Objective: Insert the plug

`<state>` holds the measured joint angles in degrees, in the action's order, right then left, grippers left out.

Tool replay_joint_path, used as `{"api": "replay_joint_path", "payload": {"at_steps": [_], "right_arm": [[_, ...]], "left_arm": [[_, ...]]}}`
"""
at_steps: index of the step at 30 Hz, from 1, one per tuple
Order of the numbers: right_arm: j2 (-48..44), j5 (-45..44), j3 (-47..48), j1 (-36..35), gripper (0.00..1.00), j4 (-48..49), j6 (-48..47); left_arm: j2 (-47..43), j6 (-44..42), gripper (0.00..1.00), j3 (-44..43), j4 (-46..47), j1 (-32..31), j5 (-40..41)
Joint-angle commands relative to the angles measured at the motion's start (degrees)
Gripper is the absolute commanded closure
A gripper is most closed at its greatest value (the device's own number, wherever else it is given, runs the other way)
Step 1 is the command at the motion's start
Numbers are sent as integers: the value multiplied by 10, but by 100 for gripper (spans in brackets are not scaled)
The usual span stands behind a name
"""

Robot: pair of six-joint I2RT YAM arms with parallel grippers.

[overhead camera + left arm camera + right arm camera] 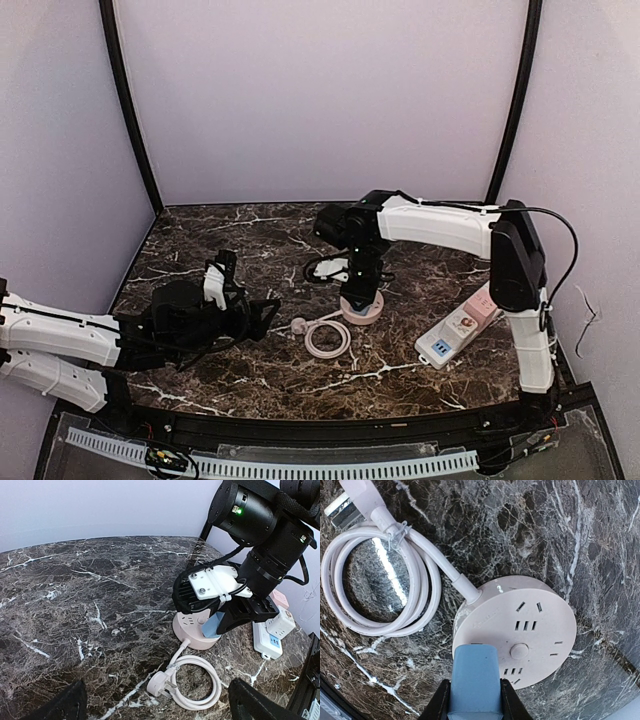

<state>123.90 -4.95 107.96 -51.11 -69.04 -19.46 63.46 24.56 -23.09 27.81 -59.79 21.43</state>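
Observation:
My right gripper holds the blue plug at the pink socket. It's too early to let go: the gripper will first move back toward my base, bringing the socket along, and should then release the plug at the socket.
A blue plug [474, 677] is held between the jaws of my right gripper [475, 686], which is shut on it. It stands over the near edge of a round pink socket [530, 625], and its prongs are hidden. In the left wrist view the blue plug [212, 625] meets the top of the round socket [190, 630] under the right gripper [235, 614]. From above, the right gripper [360, 288] points straight down onto the socket [363, 310]. My left gripper [262, 318] lies low on the table to the left, open and empty [157, 700].
The socket's white cord lies coiled [327, 338] in front of it, its own white plug [160, 684] flat on the marble. A white power strip [458, 327] with a pink block and a white adapter [280, 624] lies to the right, by the right arm's base.

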Motion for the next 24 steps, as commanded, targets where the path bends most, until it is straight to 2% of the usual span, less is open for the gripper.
{"api": "replay_joint_path", "payload": {"at_steps": [1, 24], "right_arm": [[41, -6, 3, 0, 100, -1, -3], [165, -45, 69, -1, 100, -11, -20]], "left_arm": [[-8, 3, 1, 10, 6, -2, -7], [-4, 5, 1, 10, 9, -2, -11]]}}
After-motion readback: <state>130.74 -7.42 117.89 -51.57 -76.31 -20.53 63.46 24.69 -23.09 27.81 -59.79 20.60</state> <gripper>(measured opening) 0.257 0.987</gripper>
